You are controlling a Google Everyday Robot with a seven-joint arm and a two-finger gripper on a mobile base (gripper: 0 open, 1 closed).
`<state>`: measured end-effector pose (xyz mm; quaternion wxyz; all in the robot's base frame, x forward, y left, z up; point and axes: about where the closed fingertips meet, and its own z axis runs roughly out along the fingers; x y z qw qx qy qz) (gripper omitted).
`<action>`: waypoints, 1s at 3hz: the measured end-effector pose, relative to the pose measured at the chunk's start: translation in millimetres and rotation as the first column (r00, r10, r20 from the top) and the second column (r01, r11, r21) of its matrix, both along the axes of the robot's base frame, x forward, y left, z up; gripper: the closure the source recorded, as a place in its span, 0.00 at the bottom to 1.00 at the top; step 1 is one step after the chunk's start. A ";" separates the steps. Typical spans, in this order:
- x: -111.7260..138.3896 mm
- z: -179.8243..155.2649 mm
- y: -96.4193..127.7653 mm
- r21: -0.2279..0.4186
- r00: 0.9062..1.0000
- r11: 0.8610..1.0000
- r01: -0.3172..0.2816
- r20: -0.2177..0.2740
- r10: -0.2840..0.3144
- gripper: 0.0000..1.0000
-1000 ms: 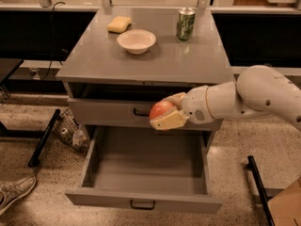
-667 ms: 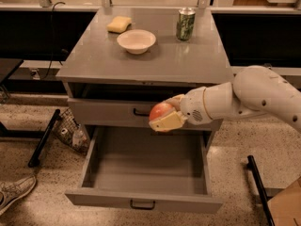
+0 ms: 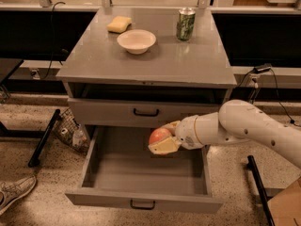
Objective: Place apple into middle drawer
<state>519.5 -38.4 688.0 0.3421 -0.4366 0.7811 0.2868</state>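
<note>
I should release the apple around the centre of the middle drawer's bare bottom (image 3: 143, 157), straight behind its black handle, from my gripper.
The reddish-orange apple (image 3: 159, 135) is held in my gripper (image 3: 163, 141), whose pale fingers are shut on it from the right. My white arm reaches in from the right. The gripper and apple hang over the back half of the open drawer (image 3: 143, 204), the lowest grey drawer, which is pulled out wide and shows a bare grey floor. Its small black handle (image 3: 141, 205) is on the front. The apple is above the drawer floor, not resting on it.
The closed grey drawer (image 3: 108, 113) sits directly above. On the cabinet top (image 3: 188, 62) stand a white bowl (image 3: 136, 41), a yellow sponge (image 3: 119, 24) and a green can (image 3: 185, 24). A shoe (image 3: 14, 192) lies at bottom left, and a black frame leg (image 3: 43, 140) stands left.
The gripper with the apple has moved down a little, from in front of the upper drawer toward the open lower drawer.
</note>
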 end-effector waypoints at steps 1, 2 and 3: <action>12.7 -32.2 -0.6 -0.001 0.999 0.999 0.044 -0.004 -0.044 1.00; 38.1 -81.7 1.3 -0.009 0.995 0.995 0.103 0.003 -0.103 1.00; 61.6 -130.7 5.2 -0.032 0.988 0.987 0.156 0.006 -0.156 1.00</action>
